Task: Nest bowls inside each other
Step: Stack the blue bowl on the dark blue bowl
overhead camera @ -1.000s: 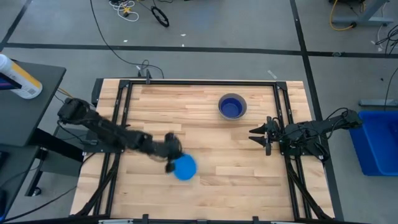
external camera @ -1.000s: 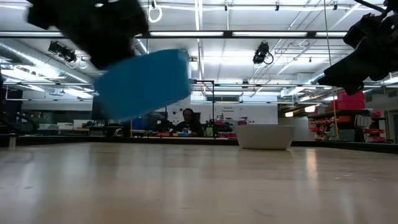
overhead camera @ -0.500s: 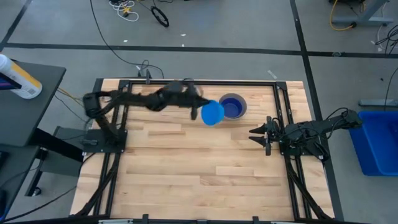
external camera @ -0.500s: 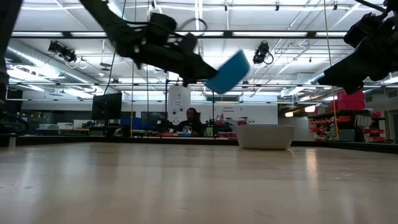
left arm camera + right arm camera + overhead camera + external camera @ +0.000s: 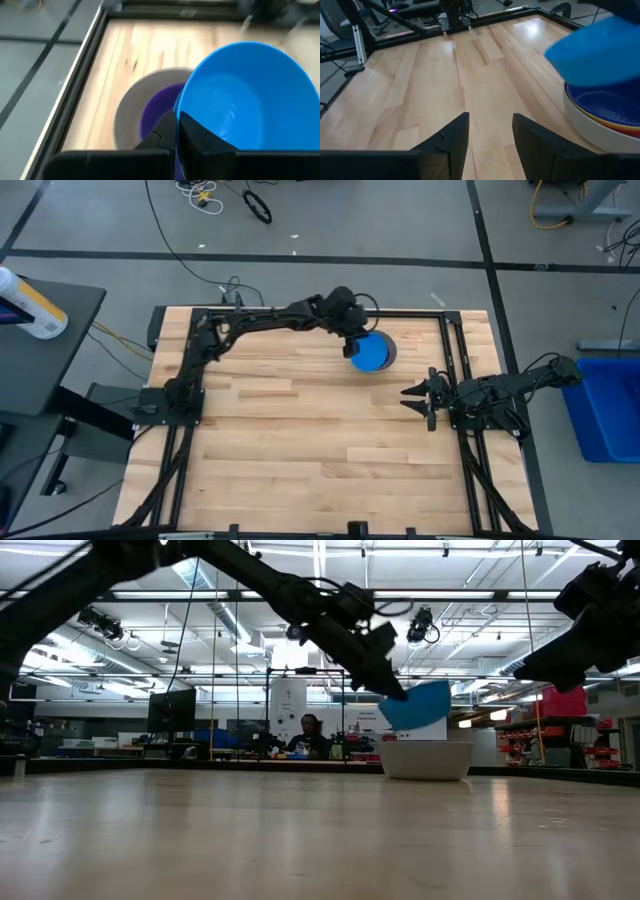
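Note:
My left gripper has the light blue bowl, tilted just above the grey bowl now. It will let go of it inside the grey bowl (image 5: 366, 358) (image 5: 176, 127) near the table's far edge.
A light blue bowl (image 5: 371, 357) hangs tilted just above a grey bowl (image 5: 427, 760) at the table's far right, with my left gripper (image 5: 177, 131) shut on it. The grey bowl (image 5: 127, 117) stands on the wood and holds a dark blue bowl (image 5: 152, 117). The right wrist view also shows yellow and red rims (image 5: 600, 123) under the dark blue one. My left arm reaches over from the far left. My right gripper (image 5: 408, 393) waits open near the right edge, level with the table's middle. My left gripper holds the light blue bowl by its rim (image 5: 178, 111), on the side nearest the arm. One finger (image 5: 202, 137) is inside the bowl and the other (image 5: 161, 137) outside. The fingers slant down from the table's left. The bowl is lifted clear and tilted, over the grey bowl.
A black metal frame (image 5: 455, 345) runs along the table's sides close to the bowls. Open wood (image 5: 300, 440) fills the middle and near half. A blue bin (image 5: 605, 405) stands off the table at the right.
My left gripper, staying shut on the light blue bowl, has swung from the near middle of the table toward the far edge and then to the right, rising a little. The bowl now hangs over the grey bowl.

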{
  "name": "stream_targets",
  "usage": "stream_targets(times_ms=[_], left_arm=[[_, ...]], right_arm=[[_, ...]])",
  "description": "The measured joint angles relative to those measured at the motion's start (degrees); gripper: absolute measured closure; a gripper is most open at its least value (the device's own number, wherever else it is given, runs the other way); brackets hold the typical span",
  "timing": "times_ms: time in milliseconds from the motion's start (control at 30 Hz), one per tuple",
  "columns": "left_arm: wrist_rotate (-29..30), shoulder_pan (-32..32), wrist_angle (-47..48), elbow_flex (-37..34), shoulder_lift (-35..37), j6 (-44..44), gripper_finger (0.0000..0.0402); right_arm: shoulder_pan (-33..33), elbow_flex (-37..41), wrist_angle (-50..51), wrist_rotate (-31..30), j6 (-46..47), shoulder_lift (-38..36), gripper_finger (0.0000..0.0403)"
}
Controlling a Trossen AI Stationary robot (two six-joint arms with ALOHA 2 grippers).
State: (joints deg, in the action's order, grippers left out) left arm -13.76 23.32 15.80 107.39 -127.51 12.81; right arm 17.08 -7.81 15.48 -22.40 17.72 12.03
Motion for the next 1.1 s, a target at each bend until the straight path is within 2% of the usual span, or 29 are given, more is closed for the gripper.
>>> stream_targets(times_ms=[133,300,567,800,1100], left_arm=[[2.77,0.17,7.42,7.78,-4.72,2.57,0.0396],[4.49,0.81,11.14,13.23,-7.7,3.95,0.0396],[0.89,2.43,13.31,13.45,-7.73,3.1,0.0396],[0.06,2.13,12.95,13.45,-7.73,3.94,0.0396],[2.69,1.22,13.0,13.45,-7.71,4.58,0.0396]], right_arm=[[0.0,0.0,0.46,-0.01,0.0,0.0,0.0242],[0.0,0.0,0.89,0.0,0.0,0.0,0.0242],[-0.01,0.0,0.99,-0.01,0.0,0.0,0.0241],[-0.01,0.0,0.57,-0.03,-0.02,0.0,0.024],[-0.07,0.0,0.39,-0.55,0.0,0.0,0.0242]])
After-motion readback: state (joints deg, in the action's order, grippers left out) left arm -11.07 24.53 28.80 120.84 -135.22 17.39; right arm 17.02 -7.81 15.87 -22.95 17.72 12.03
